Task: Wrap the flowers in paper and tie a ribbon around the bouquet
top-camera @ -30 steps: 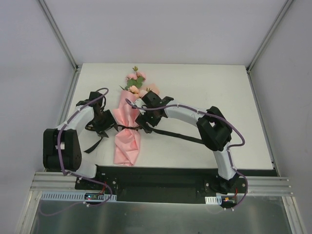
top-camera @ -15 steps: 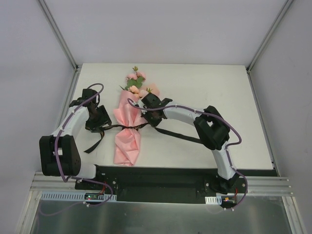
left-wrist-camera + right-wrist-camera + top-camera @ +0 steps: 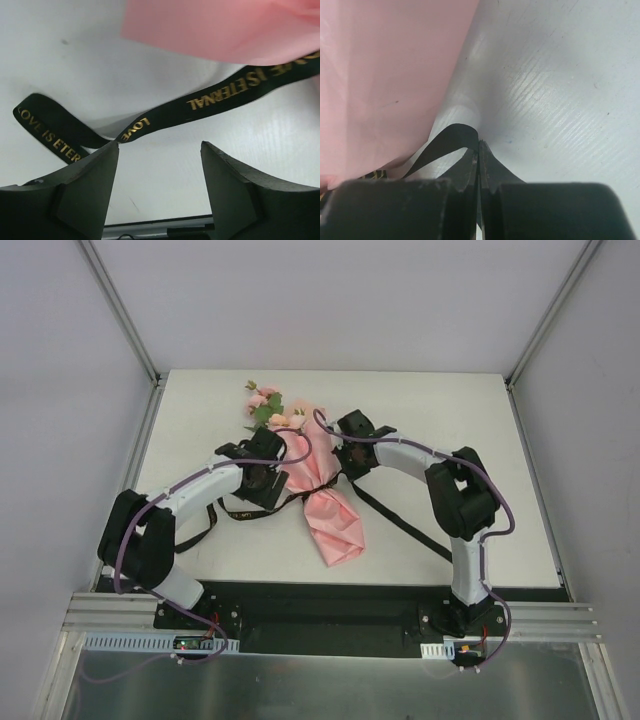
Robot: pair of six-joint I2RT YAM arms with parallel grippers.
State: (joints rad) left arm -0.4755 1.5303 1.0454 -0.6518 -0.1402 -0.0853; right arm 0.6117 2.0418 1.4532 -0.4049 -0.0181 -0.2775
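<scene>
The black ribbon has a part (image 3: 285, 504) (image 3: 214, 98) beside the pink paper cone's waist, before the ribbon's looped tail. My left gripper will grab the ribbon there next.
The bouquet lies slanted on the white table (image 3: 450, 420): the flowers (image 3: 265, 405) stick out at the upper left of the pink paper (image 3: 335, 520) cone. The black ribbon (image 3: 400, 525) crosses the cone's waist and trails off on both sides. My right gripper (image 3: 338, 465) sits at the cone's right flank; in the right wrist view it (image 3: 479, 145) is shut on the ribbon (image 3: 450, 140), beside the paper (image 3: 385, 75). My left gripper (image 3: 265, 490) stands open at the cone's left; its jaws (image 3: 160, 147) hold nothing. The gold-lettered ribbon (image 3: 225, 95) lies just beyond them under the paper (image 3: 225, 25).
The ribbon's left tail (image 3: 205, 535) loops toward the table's front edge near the left arm. Grey walls and frame posts (image 3: 125, 315) enclose the table. The black base rail (image 3: 320, 600) runs along the near edge.
The bouquet has swung and slid to the right. My right gripper closed on the ribbon and pulled right. My left arm came in toward the cone, and its jaws stand wider apart.
</scene>
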